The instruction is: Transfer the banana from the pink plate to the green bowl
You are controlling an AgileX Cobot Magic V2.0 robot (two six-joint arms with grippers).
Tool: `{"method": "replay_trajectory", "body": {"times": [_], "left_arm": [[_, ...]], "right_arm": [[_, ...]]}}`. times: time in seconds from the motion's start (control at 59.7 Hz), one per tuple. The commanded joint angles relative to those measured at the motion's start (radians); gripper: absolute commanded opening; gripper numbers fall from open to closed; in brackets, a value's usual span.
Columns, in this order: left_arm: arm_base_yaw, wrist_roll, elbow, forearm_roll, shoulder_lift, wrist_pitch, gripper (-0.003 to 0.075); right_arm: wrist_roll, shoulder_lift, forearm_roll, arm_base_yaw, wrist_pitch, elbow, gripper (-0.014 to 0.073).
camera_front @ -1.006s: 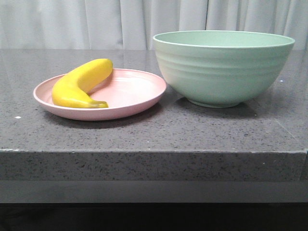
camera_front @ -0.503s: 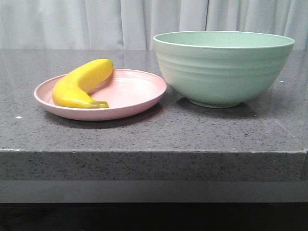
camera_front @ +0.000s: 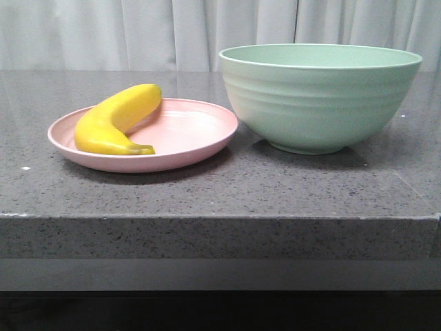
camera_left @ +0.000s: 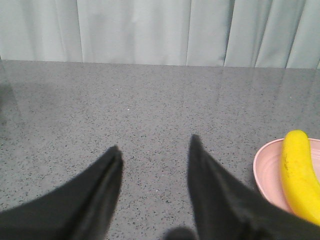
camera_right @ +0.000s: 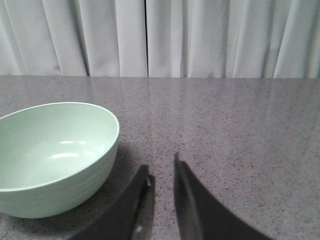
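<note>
Next, I close my left gripper on the curved middle (camera_front: 114,114) (camera_left: 295,172) of the yellow banana, between the banana's greenish tip and its far end.
The yellow banana (camera_front: 114,121) lies on the left half of the pink plate (camera_front: 186,131), its greenish tip pointing toward the table's front. The green bowl (camera_front: 320,103) stands empty just right of the plate, almost touching it. In the left wrist view my left gripper (camera_left: 155,142) is open over bare counter, empty, with the banana (camera_left: 299,172) and the plate (camera_left: 267,172) off to one side of it. My right gripper (camera_right: 161,162) shows a narrow gap between its fingers and holds nothing; the bowl (camera_right: 50,150) sits beside it. Neither gripper appears in the front view.
Everything rests on a dark speckled stone counter (camera_front: 220,193) whose front edge drops off close to the camera. A white curtain (camera_front: 172,34) hangs behind the counter's far edge.
</note>
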State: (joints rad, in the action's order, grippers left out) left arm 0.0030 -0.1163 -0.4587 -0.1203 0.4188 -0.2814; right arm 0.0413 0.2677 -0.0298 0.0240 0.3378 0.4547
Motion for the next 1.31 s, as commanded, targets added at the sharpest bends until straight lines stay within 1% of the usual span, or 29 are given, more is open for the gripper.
{"method": "replay_trajectory", "body": {"times": [0.0, 0.034, 0.084, 0.134, 0.201, 0.335, 0.436, 0.57, 0.704, 0.838, 0.905, 1.056, 1.291], "left_arm": [[0.003, 0.005, -0.037, -0.013, 0.011, 0.067, 0.0587], [0.003, 0.005, -0.037, -0.013, 0.011, 0.067, 0.0622], [0.003, 0.007, -0.037, -0.016, 0.011, 0.067, 0.0637], [0.003, 0.007, -0.037, -0.054, 0.011, 0.06, 0.0637], [0.003, 0.007, -0.037, -0.11, 0.014, 0.042, 0.0637], [0.003, -0.018, -0.087, -0.121, 0.085, -0.055, 0.0637], [0.003, -0.055, -0.157, -0.121, 0.177, -0.133, 0.0637], [-0.015, -0.065, -0.284, -0.123, 0.327, -0.239, 0.0637], [-0.095, -0.074, -0.399, -0.123, 0.462, -0.282, 0.0637], [-0.231, -0.044, -0.508, -0.123, 0.625, -0.315, 0.0628], [-0.274, -0.04, -0.558, -0.123, 0.711, -0.349, 0.0614], [-0.35, -0.016, -0.663, -0.123, 0.866, -0.411, 0.0599], [-0.432, -0.009, -0.76, -0.123, 1.041, -0.418, 0.0599]], "right_arm": [[-0.012, 0.018, 0.012, -0.003, -0.055, 0.035, 0.0411], [-0.012, 0.018, 0.012, -0.003, -0.051, 0.035, 0.0472], [-0.012, 0.018, 0.012, -0.003, -0.049, 0.035, 0.0535], [-0.012, 0.018, 0.012, -0.003, -0.05, 0.035, 0.0554], [-0.012, 0.018, 0.012, -0.003, -0.055, 0.035, 0.0553], [-0.012, 0.018, 0.012, -0.003, -0.068, 0.035, 0.0553], [-0.012, 0.018, 0.012, -0.003, -0.07, 0.035, 0.0553], [-0.012, 0.018, 0.012, -0.003, -0.07, 0.035, 0.0553], [-0.012, 0.018, 0.012, -0.003, -0.069, 0.035, 0.0553], [-0.012, 0.018, 0.012, -0.003, -0.069, 0.035, 0.0553], [-0.012, 0.018, 0.012, -0.003, -0.069, 0.035, 0.0553], [-0.012, 0.018, 0.012, -0.003, -0.069, 0.035, 0.0553], [-0.012, 0.018, 0.012, -0.003, -0.069, 0.035, 0.0553]]}}
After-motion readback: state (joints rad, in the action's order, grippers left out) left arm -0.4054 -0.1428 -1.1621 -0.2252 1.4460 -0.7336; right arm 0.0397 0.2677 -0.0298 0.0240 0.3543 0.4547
